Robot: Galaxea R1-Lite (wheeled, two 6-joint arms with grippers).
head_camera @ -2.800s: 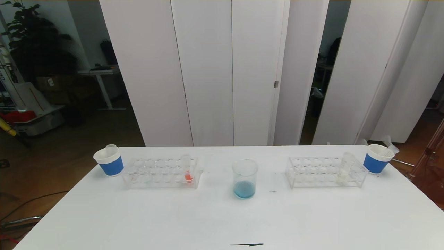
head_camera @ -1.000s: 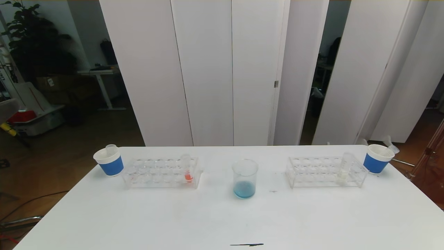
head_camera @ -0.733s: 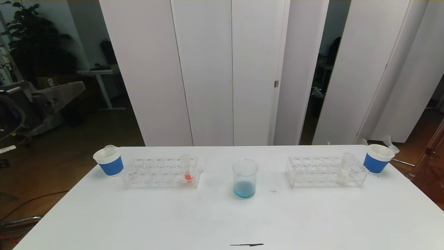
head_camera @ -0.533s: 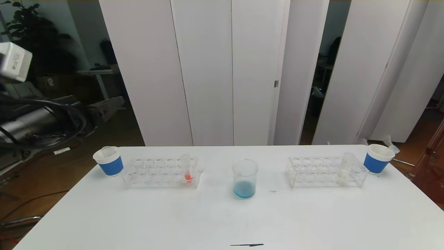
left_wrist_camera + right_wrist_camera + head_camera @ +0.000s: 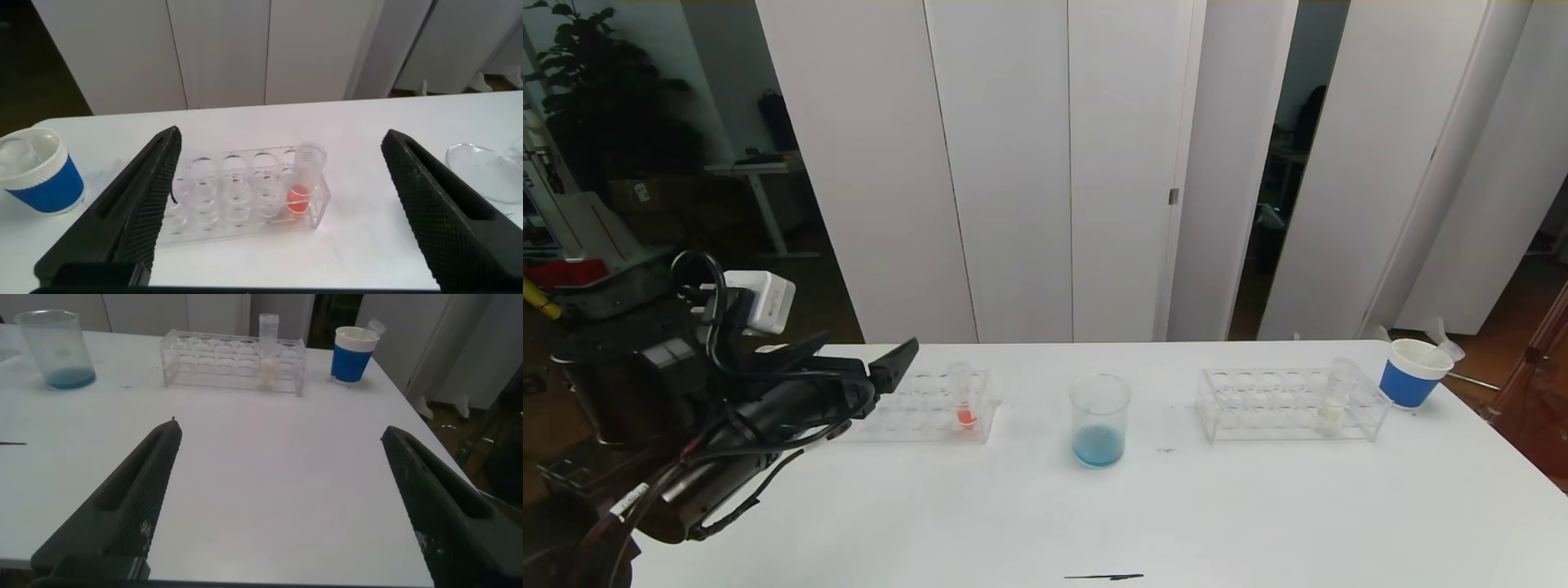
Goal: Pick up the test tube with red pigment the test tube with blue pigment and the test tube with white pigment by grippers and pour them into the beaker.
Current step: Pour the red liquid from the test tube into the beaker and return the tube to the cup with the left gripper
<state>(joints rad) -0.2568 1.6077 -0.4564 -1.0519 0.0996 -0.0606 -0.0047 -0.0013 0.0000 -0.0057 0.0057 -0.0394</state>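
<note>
I will next close my left gripper on the upper part [image 5: 961, 381] [image 5: 308, 167] of the test tube with red pigment, just under the tube's rim and above the clear rack.
The test tube with red pigment [image 5: 965, 398] [image 5: 304, 184] stands upright at the right end of the left clear rack [image 5: 931, 425] [image 5: 237, 220]. My left gripper [image 5: 866, 349] [image 5: 282, 135] hangs open just left of that rack, aimed at it, with nothing between its fingers. The beaker [image 5: 1099, 420] [image 5: 54, 349] stands mid-table with blue liquid in its bottom. In the right rack [image 5: 1274, 404] [image 5: 221, 347] stands the test tube with white pigment [image 5: 1335, 392] [image 5: 268, 351]. My right gripper [image 5: 282, 429] is open over bare table, well short of that rack. The test tube with blue pigment is out of view.
A white cup with a blue band [image 5: 1413, 374] [image 5: 353, 353] stands at the far right beyond the right rack. A like cup [image 5: 37, 171] stands left of the left rack, hidden behind my left arm in the head view. A dark streak [image 5: 1104, 576] marks the table's front edge.
My left arm has swung in from the left and now reaches over the table's left end, covering the left cup. Tubes, racks and beaker have not moved.
</note>
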